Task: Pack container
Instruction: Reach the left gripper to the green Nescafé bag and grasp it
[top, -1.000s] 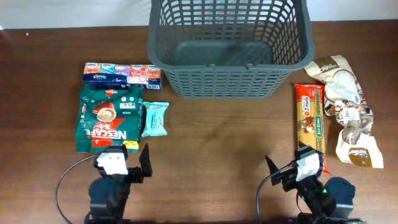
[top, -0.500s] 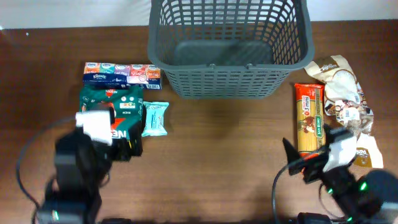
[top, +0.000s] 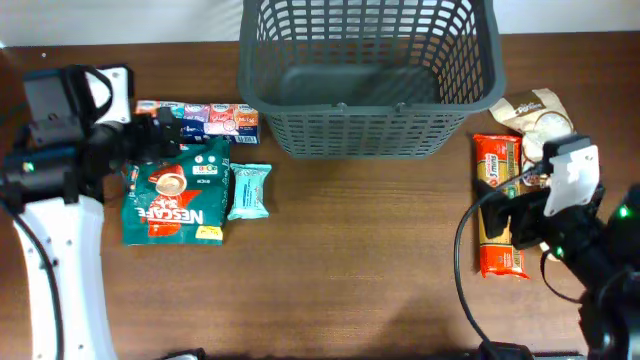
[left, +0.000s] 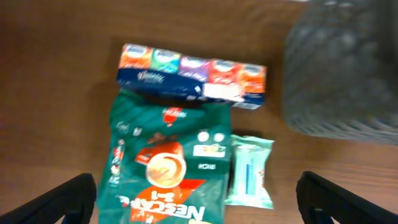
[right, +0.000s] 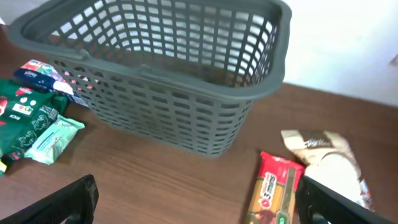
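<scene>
I need to close my left gripper on the upper side edge (top: 138, 173) (left: 122, 127) of the green Nescafe bag, opposite the wipes packet and near the tissue pack.
The container, a large dark grey lattice basket (top: 365, 108), stands empty at the back centre; it also shows in the right wrist view (right: 168, 74) and blurred in the left wrist view (left: 342, 74). My left gripper (top: 160, 130) is open and empty, above the top of the green Nescafe bag (top: 175, 200) and beside the tissue pack (top: 215, 118). In the left wrist view the open fingers (left: 202, 205) frame the Nescafe bag (left: 165, 168). My right gripper (top: 510, 215) is open and empty over the red pasta packet (top: 495, 165), which the right wrist view shows too (right: 273, 193).
A pale teal wipes packet (top: 248, 192) lies right of the Nescafe bag. Beige snack bags (top: 545, 120) lie right of the pasta packet. Bare brown table (top: 360, 260) lies in front of the basket.
Both arms have left the front edge. The left gripper swung back and left over the tissue pack and Nescafe bag. The right gripper moved right and back over the pasta packet.
</scene>
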